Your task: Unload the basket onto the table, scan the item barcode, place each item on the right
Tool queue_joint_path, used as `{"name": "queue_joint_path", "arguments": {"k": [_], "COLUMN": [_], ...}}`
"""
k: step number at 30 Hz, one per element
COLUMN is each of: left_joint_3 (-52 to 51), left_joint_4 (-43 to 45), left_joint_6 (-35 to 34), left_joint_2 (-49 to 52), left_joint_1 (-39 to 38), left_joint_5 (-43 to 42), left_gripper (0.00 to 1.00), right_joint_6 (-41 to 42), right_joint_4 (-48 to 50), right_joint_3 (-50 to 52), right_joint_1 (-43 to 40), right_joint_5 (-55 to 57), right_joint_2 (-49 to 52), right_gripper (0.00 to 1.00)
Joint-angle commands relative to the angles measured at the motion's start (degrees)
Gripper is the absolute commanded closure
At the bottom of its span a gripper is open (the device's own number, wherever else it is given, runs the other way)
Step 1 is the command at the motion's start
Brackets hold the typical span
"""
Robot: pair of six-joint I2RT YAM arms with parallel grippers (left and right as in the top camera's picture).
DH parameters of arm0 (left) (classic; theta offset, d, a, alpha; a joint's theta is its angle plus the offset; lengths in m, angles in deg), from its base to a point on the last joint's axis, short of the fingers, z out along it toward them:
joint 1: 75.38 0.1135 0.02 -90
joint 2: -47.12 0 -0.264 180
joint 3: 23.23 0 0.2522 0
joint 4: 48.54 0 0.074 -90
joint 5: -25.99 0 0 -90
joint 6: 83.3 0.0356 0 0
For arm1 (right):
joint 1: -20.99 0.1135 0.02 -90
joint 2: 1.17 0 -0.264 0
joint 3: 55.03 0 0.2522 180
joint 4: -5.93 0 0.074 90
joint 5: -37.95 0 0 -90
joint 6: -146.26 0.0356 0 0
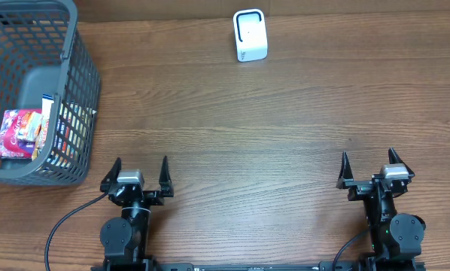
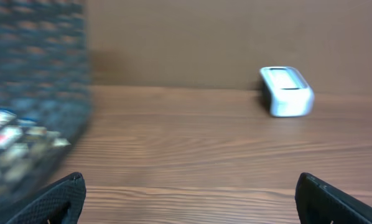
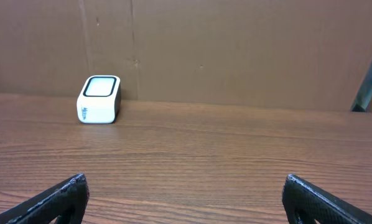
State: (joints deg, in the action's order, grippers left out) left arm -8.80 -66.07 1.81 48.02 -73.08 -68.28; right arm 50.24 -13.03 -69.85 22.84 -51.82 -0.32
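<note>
Next, I close my left gripper on the upper edge of the cream bag (image 1: 43, 123) standing between the pink pack and the grey mesh basket's side.
A white barcode scanner (image 1: 250, 35) with a pale, dark-rimmed window stands at the far edge of the table; it also shows in the left wrist view as the scanner (image 2: 287, 91) and in the right wrist view as the scanner (image 3: 99, 99). Colourful packaged items (image 1: 20, 134) lie inside the grey mesh basket (image 1: 73, 83) at the left; the blurred basket (image 2: 30, 118) fills the left of the left wrist view. My left gripper (image 1: 141, 174) is open near the table's front edge, just right of the basket. My right gripper (image 1: 369, 164) is open at the front right. Nothing lies between either pair of fingers.
The wood-grain table (image 1: 247, 135) spreads between the grippers and the scanner. A brown cardboard wall (image 3: 236, 50) backs the far side of the table.
</note>
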Motion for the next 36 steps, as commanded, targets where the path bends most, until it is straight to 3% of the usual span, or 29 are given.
{"name": "queue_joint_path", "arguments": {"k": [1,5,9,14,18,22,25,29,33,36], "left_joint_3": [-0.33,-0.33,-0.31,0.68,7.21,19.87,33.48,50.90,61.22,66.99], "left_joint_4": [1.09,1.31,4.57,22.69,23.34,8.63,-10.69,-30.84,-36.13,-36.76], "left_joint_6": [-14.60,-36.11,-41.99,-34.62,-25.70,-13.16,-5.18,-2.36,-1.38,4.83], "left_joint_2": [-0.63,-0.63,-0.63,-0.63,-0.61,1.36,8.39,21.64,29.59,34.12], "left_joint_1": [0.26,0.26,0.26,0.31,0.35,0.35,0.35,0.31,0.31,0.33], "left_joint_5": [-14.19,-27.82,-30.99,-37.53,-31.76,-20.33,-15.65,-21.09,-22.34,-21.75], "left_gripper": [0.00,0.00,0.00,0.00,0.00,0.00,0.00,0.00,0.00,0.00], "right_joint_6": [-0.02,-0.04,-0.04,-0.04,-0.02,-0.04,-0.04,-0.04,-0.02,-0.04], "right_joint_4": [0.35,0.35,0.35,0.35,0.35,0.35,0.35,0.35,0.35,0.35], "right_joint_3": [0.59,0.59,0.59,0.59,0.59,0.59,0.59,0.59,0.59,0.59], "right_joint_1": [-0.26,-0.26,-0.26,-0.26,-0.26,-0.26,-0.26,-0.26,-0.26,-0.26], "right_joint_5": [0.13,0.13,0.13,0.13,0.13,0.13,0.13,0.13,0.13,0.13], "right_joint_2": [-0.68,-0.68,-0.68,-0.68,-0.68,-0.68,-0.68,-0.68,-0.68,-0.68], "right_gripper": [0.00,0.00,0.00,0.00,0.00,0.00,0.00,0.00,0.00,0.00]}}
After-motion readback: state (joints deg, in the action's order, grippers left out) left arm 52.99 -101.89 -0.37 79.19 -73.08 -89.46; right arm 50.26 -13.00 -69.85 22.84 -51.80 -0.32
